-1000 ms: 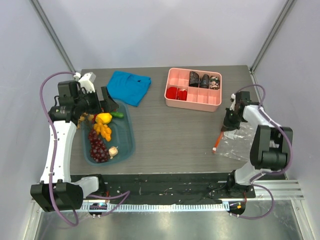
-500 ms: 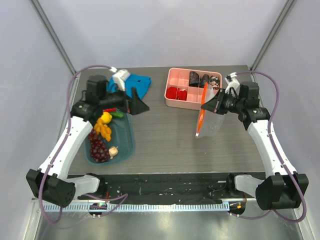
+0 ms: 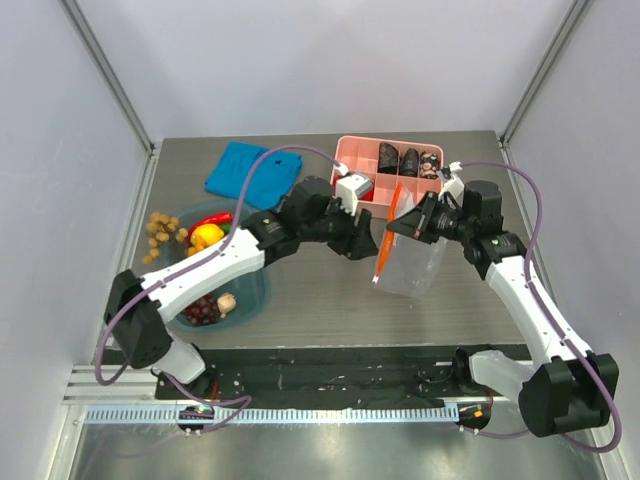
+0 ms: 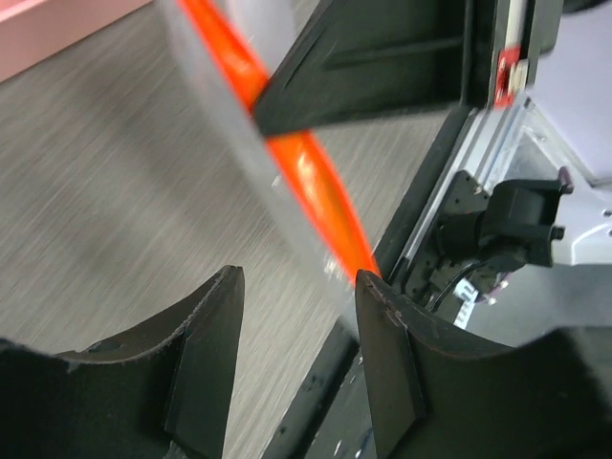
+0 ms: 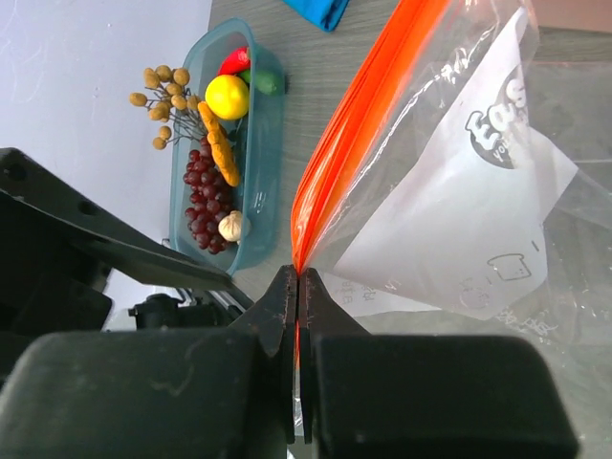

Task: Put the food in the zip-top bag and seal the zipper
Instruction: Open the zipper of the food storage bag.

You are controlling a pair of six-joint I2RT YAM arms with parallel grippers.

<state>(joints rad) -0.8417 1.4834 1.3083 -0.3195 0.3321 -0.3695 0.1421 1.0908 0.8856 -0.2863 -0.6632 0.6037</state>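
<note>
Both sides of the bag's zipper are together in my right gripper, so next my right gripper opens and takes one side (image 5: 352,164) while my left gripper takes the other.
The clear zip-top bag (image 3: 418,268) hangs upright over the table's middle, its red-orange zipper (image 3: 385,245) running down its left edge. My right gripper (image 3: 395,228) is shut on the zipper (image 5: 330,182), with the bag (image 5: 459,191) spread beyond its tips (image 5: 296,274). My left gripper (image 3: 362,243) is open right beside the strip; the zipper (image 4: 306,172) crosses above its spread jaws (image 4: 301,287). The food lies in the teal tub (image 3: 250,285): yellow pepper (image 3: 207,236), red chili (image 3: 218,217), grapes (image 3: 203,310), garlic (image 3: 227,301). The white slider tab is at the zipper's near end.
A pink divided box (image 3: 360,165) with dark and red items stands at the back, just behind the bag. A blue cloth (image 3: 250,172) lies at the back left. A cluster of small tan balls (image 3: 160,232) sticks out over the left rim of the tub.
My right gripper lifted the bag off the table at the right and carried it to the middle. My left arm swung from over the tub across to the bag's zipper.
</note>
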